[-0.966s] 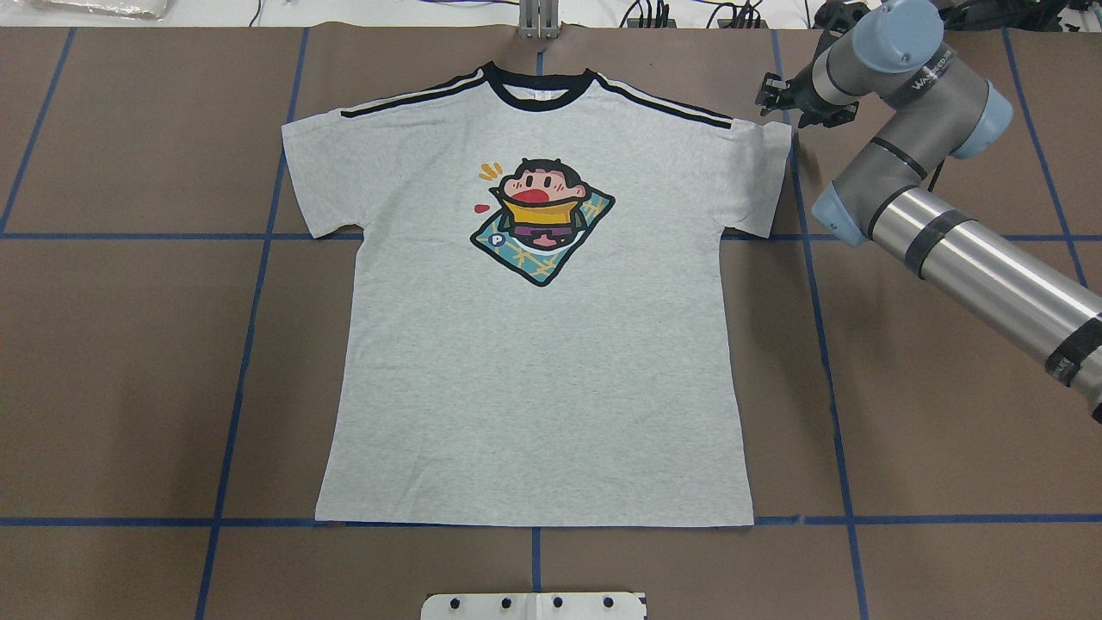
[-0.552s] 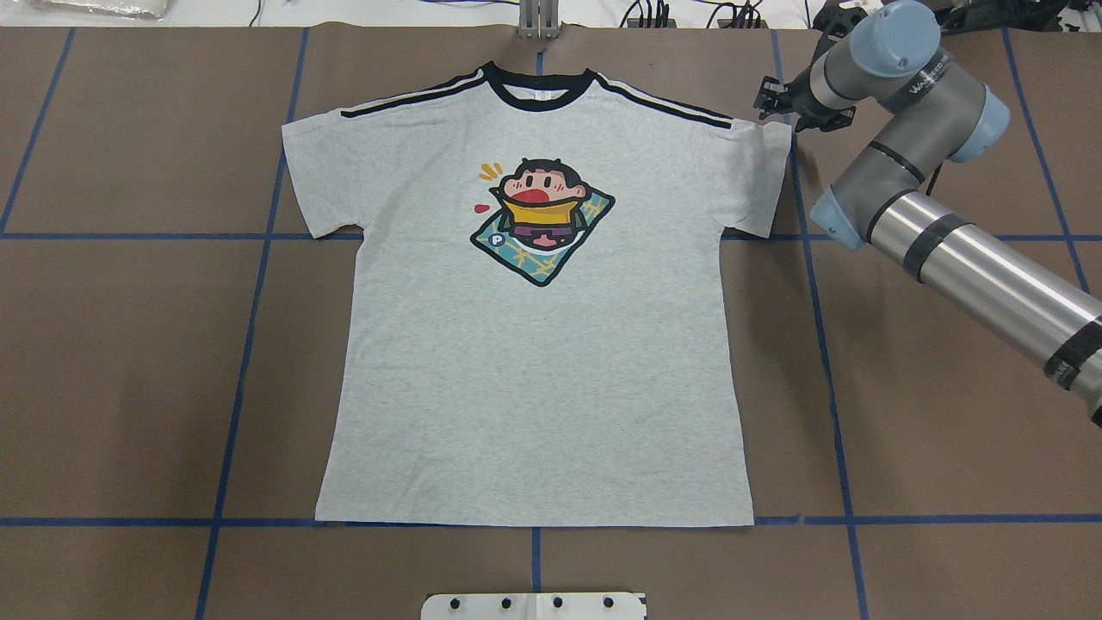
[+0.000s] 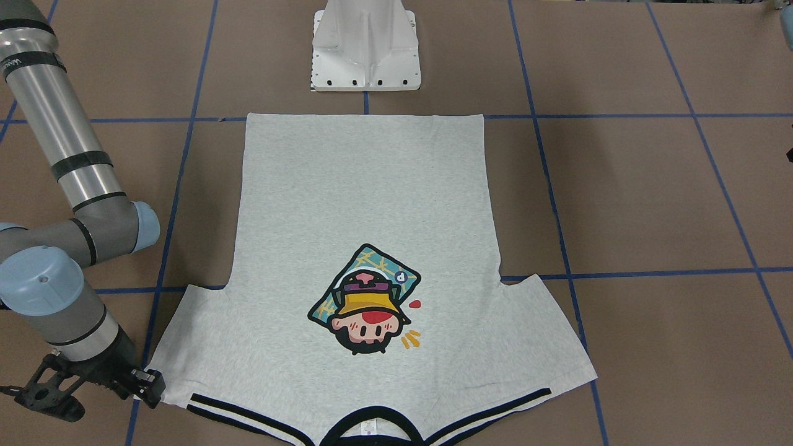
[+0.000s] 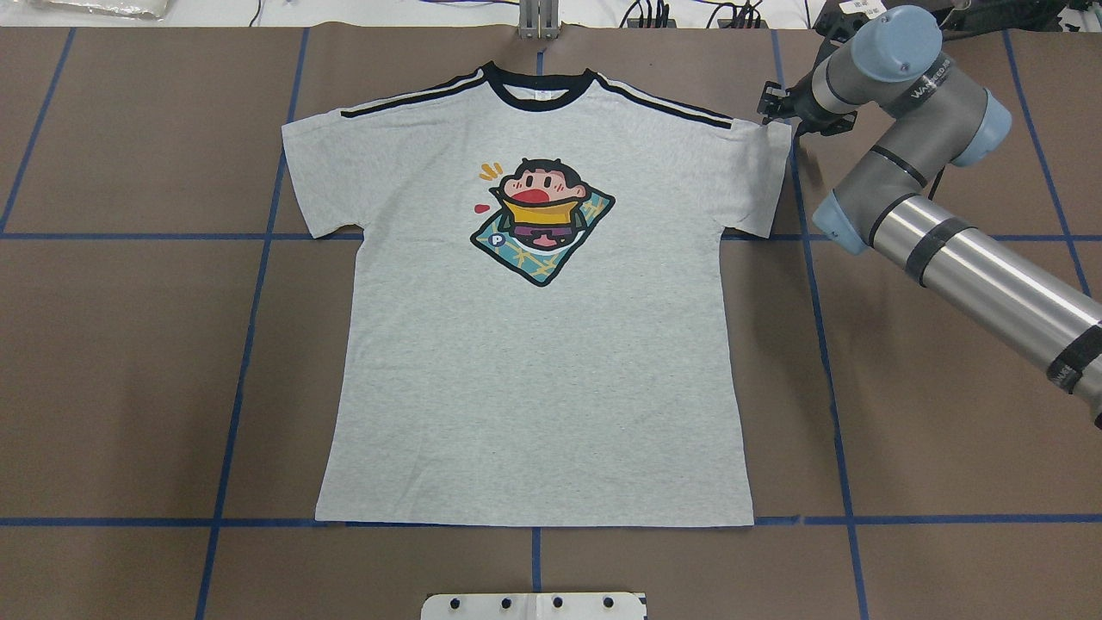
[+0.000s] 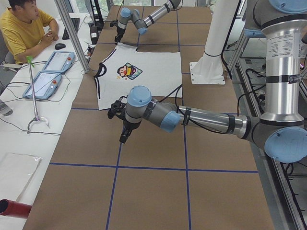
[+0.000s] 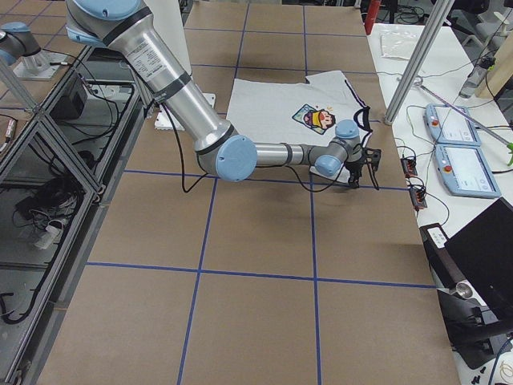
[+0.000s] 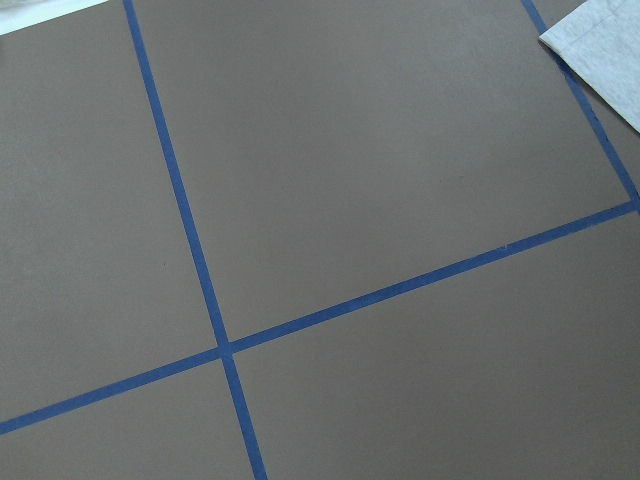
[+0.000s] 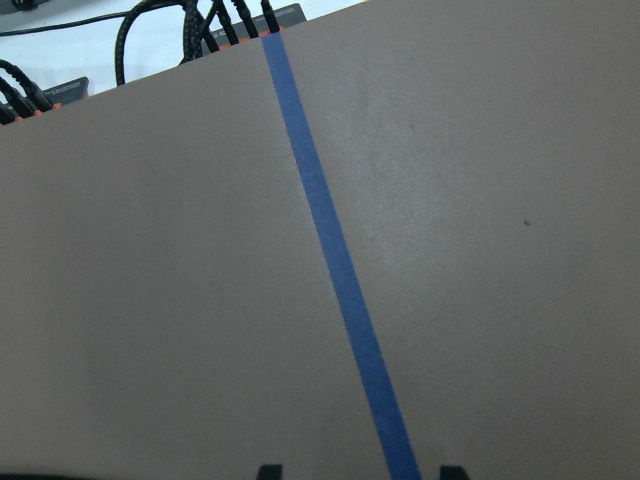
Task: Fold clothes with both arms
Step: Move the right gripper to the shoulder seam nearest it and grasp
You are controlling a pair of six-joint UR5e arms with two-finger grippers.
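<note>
The robot's right gripper should release the sleeve's cuff on the shirt's chest (image 3: 305, 355) between the cartoon print and the shirt's striped shoulder.
The light grey T-shirt (image 4: 534, 344) lies flat and face up on the brown table, collar (image 4: 538, 86) at the far edge and cartoon print (image 4: 542, 220) on the chest. My right gripper (image 4: 770, 103) is low at the outer top corner of the shirt's right sleeve (image 4: 762, 176). It also shows in the front view (image 3: 148, 387). In the right wrist view its fingertips (image 8: 268, 470) stand apart over bare table, open and empty. My left gripper (image 5: 123, 134) shows in the left side view, with a fingertip at the front view's right edge, above bare table well off the shirt's left side. I cannot tell whether it is open or shut.
The white pedestal base (image 3: 365, 49) stands at the near hem. Blue tape lines (image 4: 250, 327) grid the table. Cables and boxes (image 4: 689, 13) lie along the far edge. An operator (image 5: 24, 28) sits by two pendants (image 5: 48, 72).
My right gripper has moved slightly nearer to the sleeve's top corner. The shirt has not moved.
</note>
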